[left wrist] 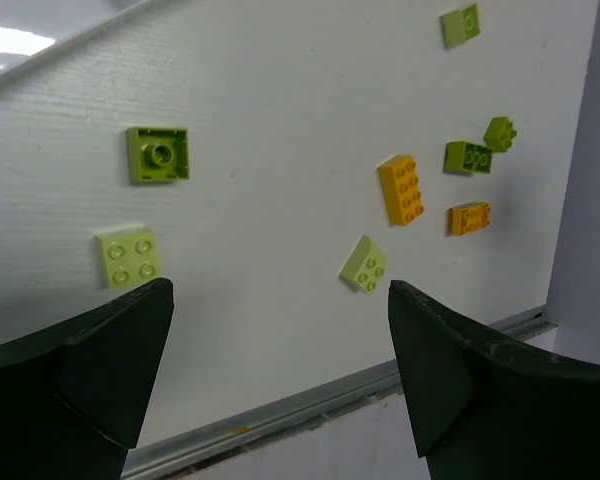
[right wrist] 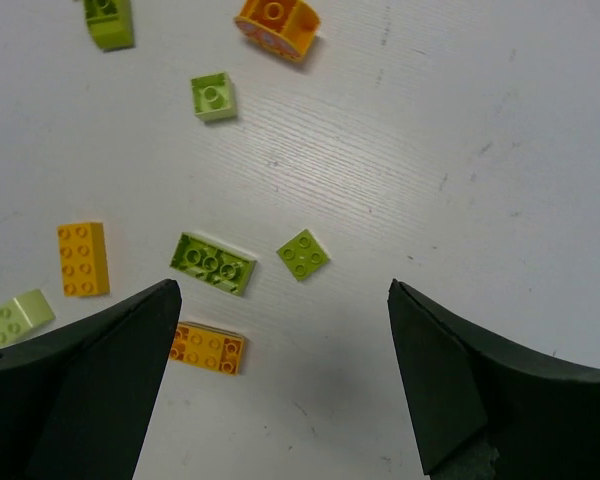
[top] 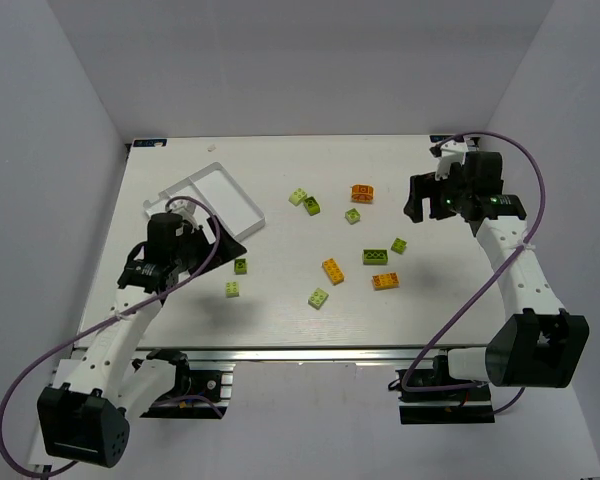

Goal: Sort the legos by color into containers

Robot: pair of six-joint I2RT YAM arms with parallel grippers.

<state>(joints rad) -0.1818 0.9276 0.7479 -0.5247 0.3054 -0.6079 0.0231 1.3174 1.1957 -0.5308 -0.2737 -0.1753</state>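
The sides of the upside-down green brick (top: 240, 266) (left wrist: 158, 155), between the white tray and the nearby lime brick, should be gripped next by my left gripper.
The legos lie scattered over the white table: orange, dark green and lime ones (top: 319, 297) mid-table, and two more (top: 240, 266) near my left arm. The containers are compartments of a white tray (top: 223, 192) at the back left, partly hidden by that arm. My left gripper (top: 225, 245) (left wrist: 280, 290) hangs open above the table, near a lime brick (left wrist: 127, 257) and a green one (left wrist: 158, 154). My right gripper (top: 420, 200) (right wrist: 284, 288) is open too, above a green brick (right wrist: 212, 263), a lime square (right wrist: 302, 253) and an orange brick (right wrist: 207, 347).
The table's metal front edge (left wrist: 280, 410) runs well in front of the left fingers. White walls enclose the table on three sides. A purple cable (top: 520, 160) loops off the right arm.
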